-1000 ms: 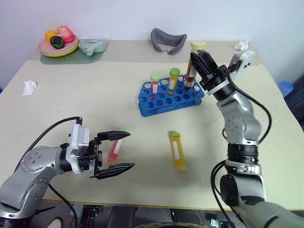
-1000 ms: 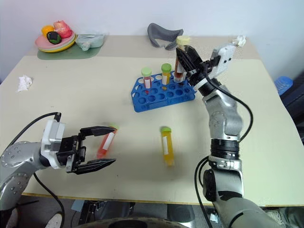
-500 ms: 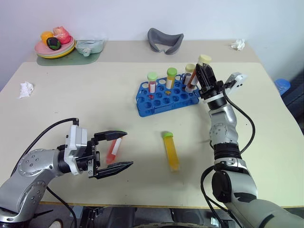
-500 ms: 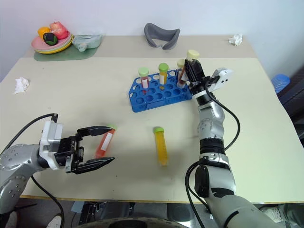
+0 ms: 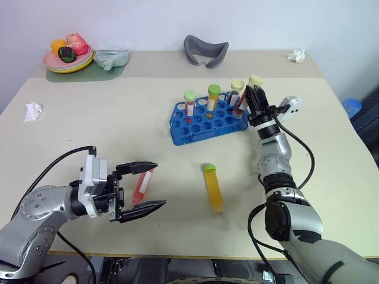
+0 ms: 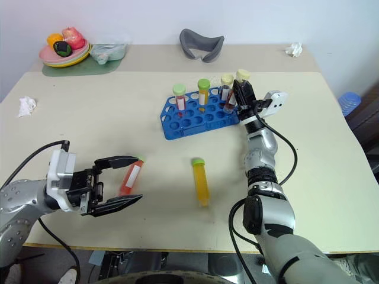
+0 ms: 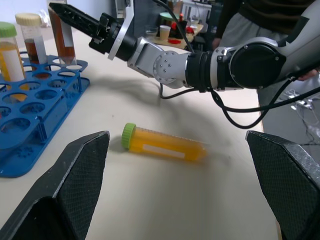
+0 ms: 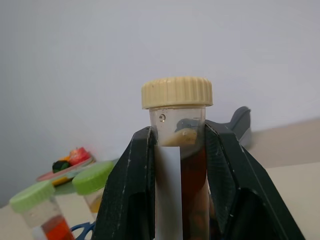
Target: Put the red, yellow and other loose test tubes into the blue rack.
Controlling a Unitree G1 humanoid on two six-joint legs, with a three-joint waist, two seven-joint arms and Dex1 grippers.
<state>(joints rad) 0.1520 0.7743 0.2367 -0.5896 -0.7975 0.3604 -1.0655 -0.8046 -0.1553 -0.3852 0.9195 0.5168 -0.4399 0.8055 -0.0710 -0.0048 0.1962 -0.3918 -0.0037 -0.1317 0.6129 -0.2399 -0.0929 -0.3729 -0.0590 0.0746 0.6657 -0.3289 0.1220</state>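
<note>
The dark brown tube, now upright at the rack's end, will be let go by my right gripper in the blue rack's corner hole (image 5: 245, 117), in front of the brown tube.
The blue rack (image 5: 204, 121) stands mid-table with a red, a yellow and a brown tube upright in it. My right gripper (image 5: 253, 94) is shut on a dark brown tube with a cream cap (image 8: 177, 92), held upright at the rack's right end; its lower end is down at the corner holes (image 7: 67, 59). A loose yellow tube with a green cap (image 5: 212, 188) lies on the table in front of the rack. A loose red tube (image 5: 142, 184) lies near the front left. My left gripper (image 5: 142, 189) is open and level, held well above the table, not down around the red tube.
At the table's back left is a plate of fruit (image 5: 68, 56) beside a pale green pouch (image 5: 112, 58). A grey curved object (image 5: 207, 50) lies at the back centre. Crumpled paper lies at the left edge (image 5: 34, 110) and the back right (image 5: 296, 56).
My right gripper has come down with the brown tube to the rack's right end. The left gripper and the loose tubes have stayed put. The camera shifted.
</note>
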